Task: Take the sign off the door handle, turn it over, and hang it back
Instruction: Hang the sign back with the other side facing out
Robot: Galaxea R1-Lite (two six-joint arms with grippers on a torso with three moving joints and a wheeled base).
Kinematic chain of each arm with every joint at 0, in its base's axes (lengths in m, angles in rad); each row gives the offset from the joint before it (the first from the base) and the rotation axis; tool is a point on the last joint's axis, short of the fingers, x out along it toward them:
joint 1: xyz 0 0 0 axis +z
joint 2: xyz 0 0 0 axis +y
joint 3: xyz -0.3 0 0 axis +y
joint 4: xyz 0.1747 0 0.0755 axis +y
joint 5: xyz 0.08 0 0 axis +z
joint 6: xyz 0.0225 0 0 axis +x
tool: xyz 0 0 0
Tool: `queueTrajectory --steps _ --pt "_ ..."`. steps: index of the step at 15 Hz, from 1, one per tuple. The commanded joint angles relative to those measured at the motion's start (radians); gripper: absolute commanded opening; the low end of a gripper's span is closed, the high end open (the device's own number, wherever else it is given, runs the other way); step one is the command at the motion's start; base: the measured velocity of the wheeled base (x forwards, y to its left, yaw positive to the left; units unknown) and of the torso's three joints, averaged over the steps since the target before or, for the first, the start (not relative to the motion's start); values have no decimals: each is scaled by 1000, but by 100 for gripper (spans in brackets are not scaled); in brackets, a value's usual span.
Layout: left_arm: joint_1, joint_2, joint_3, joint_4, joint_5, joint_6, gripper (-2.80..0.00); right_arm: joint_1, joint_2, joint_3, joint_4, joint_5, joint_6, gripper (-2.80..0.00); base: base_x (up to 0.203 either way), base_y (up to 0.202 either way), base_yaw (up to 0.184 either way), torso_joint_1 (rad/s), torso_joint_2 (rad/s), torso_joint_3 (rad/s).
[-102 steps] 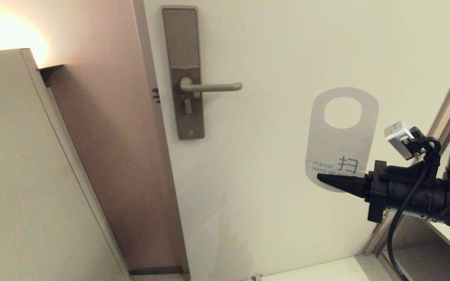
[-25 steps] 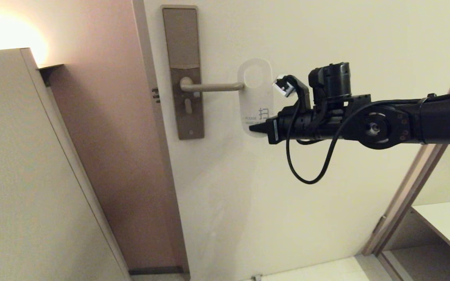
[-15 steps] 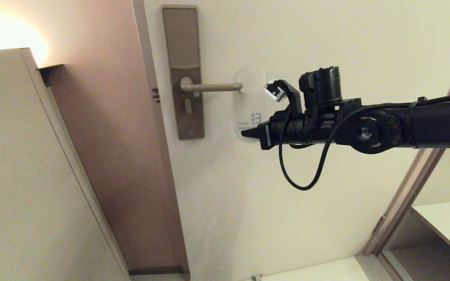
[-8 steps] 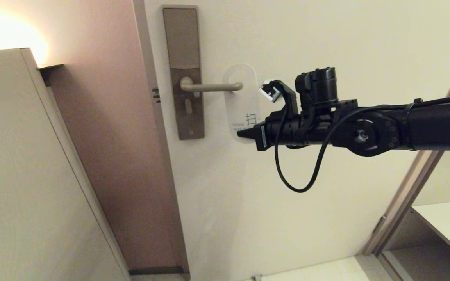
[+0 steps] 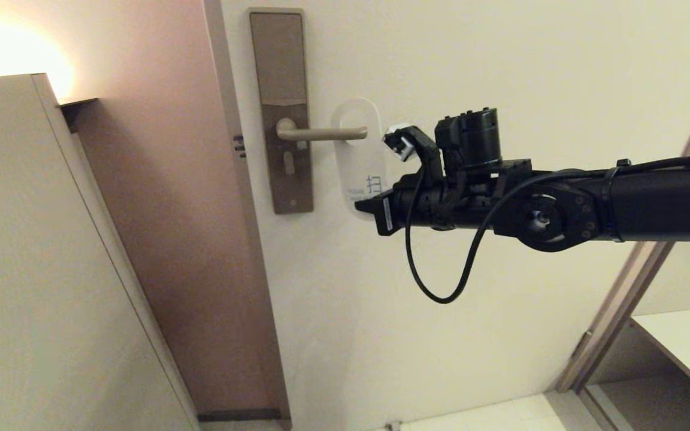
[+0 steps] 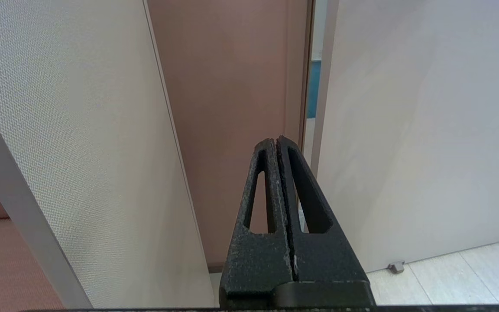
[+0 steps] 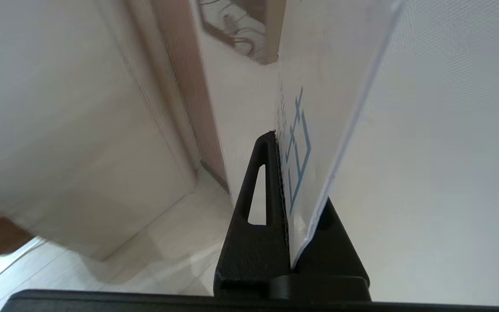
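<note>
The right gripper I have will let the sign go so it hangs from mid-handle, against the cream door (image 5: 335, 181) next to the bronze backplate.
The sign (image 5: 360, 167) shows its white side with teal print, and its oval hole is slid over the rounded end of the door handle (image 5: 315, 134). My right gripper (image 5: 362, 206) is shut on the sign's lower end and reaches in from the right. In the right wrist view the sign (image 7: 314, 130) stands edge-on between the shut fingers (image 7: 258, 190). My left gripper (image 6: 277, 143) is shut and empty, low beside the door frame, out of the head view.
The tall bronze backplate (image 5: 279, 72) sits on the cream door (image 5: 501, 72). A beige cabinet panel (image 5: 33, 269) stands at the left. A wooden frame (image 5: 650, 269) and a shelf (image 5: 686, 341) are at the right.
My right arm carried the sign leftward from the far right to the handle. Over the last second the sign's hole slid further onto the lever's end.
</note>
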Motion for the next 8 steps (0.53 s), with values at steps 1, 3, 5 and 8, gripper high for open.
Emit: queueTrajectory --steps 1,3,5,8 --pt "0 0 0 -1 0 0 -280 10 0 0 -3 -35 0 -280 0 0 0 0 0 0" --pt "0 0 0 -1 0 0 -280 25 -3 4 -6 -81 3 -280 0 0 0 0 0 0" --pt "0 0 0 -1 0 1 -280 29 -18 18 -9 -81 4 -280 0 0 0 0 0 0" --pt "0 0 0 -1 0 0 -280 50 -40 42 -10 -82 3 -280 0 0 0 0 0 0"
